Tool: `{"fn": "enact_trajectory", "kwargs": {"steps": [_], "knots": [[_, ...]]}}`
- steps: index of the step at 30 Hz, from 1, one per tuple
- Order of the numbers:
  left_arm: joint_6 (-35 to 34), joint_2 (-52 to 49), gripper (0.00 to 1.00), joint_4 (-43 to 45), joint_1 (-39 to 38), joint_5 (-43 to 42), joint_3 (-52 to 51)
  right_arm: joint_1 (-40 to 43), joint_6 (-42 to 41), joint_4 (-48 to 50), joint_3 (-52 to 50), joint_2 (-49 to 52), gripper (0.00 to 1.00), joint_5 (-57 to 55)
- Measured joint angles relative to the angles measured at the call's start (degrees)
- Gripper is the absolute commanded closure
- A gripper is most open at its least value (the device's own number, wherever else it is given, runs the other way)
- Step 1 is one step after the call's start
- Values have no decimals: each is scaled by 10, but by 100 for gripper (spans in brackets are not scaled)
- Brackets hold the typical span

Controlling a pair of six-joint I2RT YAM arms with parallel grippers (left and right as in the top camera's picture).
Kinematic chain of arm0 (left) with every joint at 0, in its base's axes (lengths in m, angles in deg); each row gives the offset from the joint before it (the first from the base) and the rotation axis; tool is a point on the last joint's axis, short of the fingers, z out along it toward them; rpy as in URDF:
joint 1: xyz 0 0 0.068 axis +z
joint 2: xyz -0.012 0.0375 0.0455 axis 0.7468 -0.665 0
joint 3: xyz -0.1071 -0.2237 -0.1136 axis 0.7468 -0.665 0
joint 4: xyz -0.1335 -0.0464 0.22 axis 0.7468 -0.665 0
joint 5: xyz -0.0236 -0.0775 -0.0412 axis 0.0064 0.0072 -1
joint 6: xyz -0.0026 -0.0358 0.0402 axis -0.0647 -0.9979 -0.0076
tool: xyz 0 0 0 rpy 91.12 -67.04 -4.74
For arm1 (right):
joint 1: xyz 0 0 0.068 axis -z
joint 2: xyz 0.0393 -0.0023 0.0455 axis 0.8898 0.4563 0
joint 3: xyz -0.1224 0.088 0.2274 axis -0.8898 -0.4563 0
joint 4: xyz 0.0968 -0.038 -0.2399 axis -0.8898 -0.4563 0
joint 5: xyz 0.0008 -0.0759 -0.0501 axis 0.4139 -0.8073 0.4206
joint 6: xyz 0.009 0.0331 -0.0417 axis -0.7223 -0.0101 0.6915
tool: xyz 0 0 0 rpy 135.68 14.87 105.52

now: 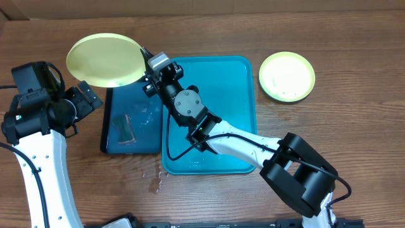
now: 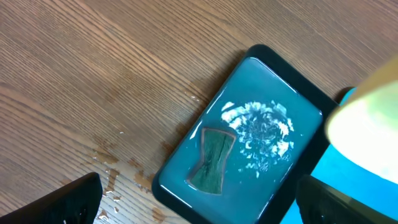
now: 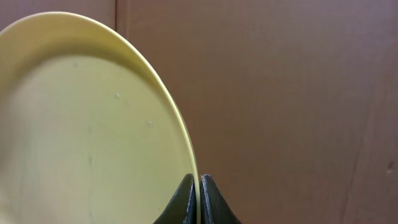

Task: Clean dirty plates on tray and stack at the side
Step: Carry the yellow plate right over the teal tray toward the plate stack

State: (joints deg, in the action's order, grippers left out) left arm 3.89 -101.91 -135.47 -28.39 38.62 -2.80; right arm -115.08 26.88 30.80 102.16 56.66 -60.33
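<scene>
The yellow-green plate will go down from my right gripper on top of the other plate (image 1: pixel 288 76), beside the turquoise tray.
My right gripper (image 1: pixel 147 62) is shut on the rim of a yellow-green plate (image 1: pixel 105 59), holding it in the air over the far left corner of the dark navy tray. In the right wrist view the two fingertips (image 3: pixel 188 186) pinch the plate (image 3: pixel 93 124) edge-on. A second plate (image 1: pixel 286 76) lies flat on the table to the right of the turquoise tray (image 1: pixel 234 95), which holds no plate. My left gripper (image 2: pixel 205 208) hovers open just left of the navy tray, its fingers (image 2: pixel 78 199) far apart with nothing between them.
The navy tray (image 1: pixel 142 136) holds shallow water, foam and a greenish sponge (image 2: pixel 211 158). Water is spilled on the wood (image 1: pixel 155 180) near its front corner. My right arm (image 1: pixel 190 111) stretches across the turquoise tray. A cardboard wall stands at the back.
</scene>
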Motion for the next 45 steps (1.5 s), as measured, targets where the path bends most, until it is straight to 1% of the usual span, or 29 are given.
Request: {"fn": "enact_trajectory", "kwargs": {"steps": [3,6,10,14,25,28,30,33,37,39,41,45], "knots": [[0,0,0,0,0,0,0,-1,38,-15,0,0,96,11],[0,0,0,0,0,0,0,-4,76,-9,0,0,96,-4],[0,0,0,0,0,0,0,-7,88,-6,0,0,96,-10],[0,0,0,0,0,0,0,-7,120,3,0,0,96,-19],[0,0,0,0,0,0,0,-8,136,-16,0,0,96,-18],[0,0,0,0,0,0,0,-8,108,-27,0,0,96,-19],[0,0,0,0,0,0,0,-7,73,-57,0,0,96,-19],[0,0,0,0,0,0,0,-7,-1,-145,0,0,96,-19],[0,0,0,0,0,0,0,-6,-122,-290,2,0,96,-19],[0,0,0,0,0,0,0,-5,-170,-335,2,0,96,-18],[0,0,0,0,0,0,0,-2,-206,-353,2,0,96,-19],[0,0,0,0,0,0,0,12,-242,-328,2,0,96,-18]]}}
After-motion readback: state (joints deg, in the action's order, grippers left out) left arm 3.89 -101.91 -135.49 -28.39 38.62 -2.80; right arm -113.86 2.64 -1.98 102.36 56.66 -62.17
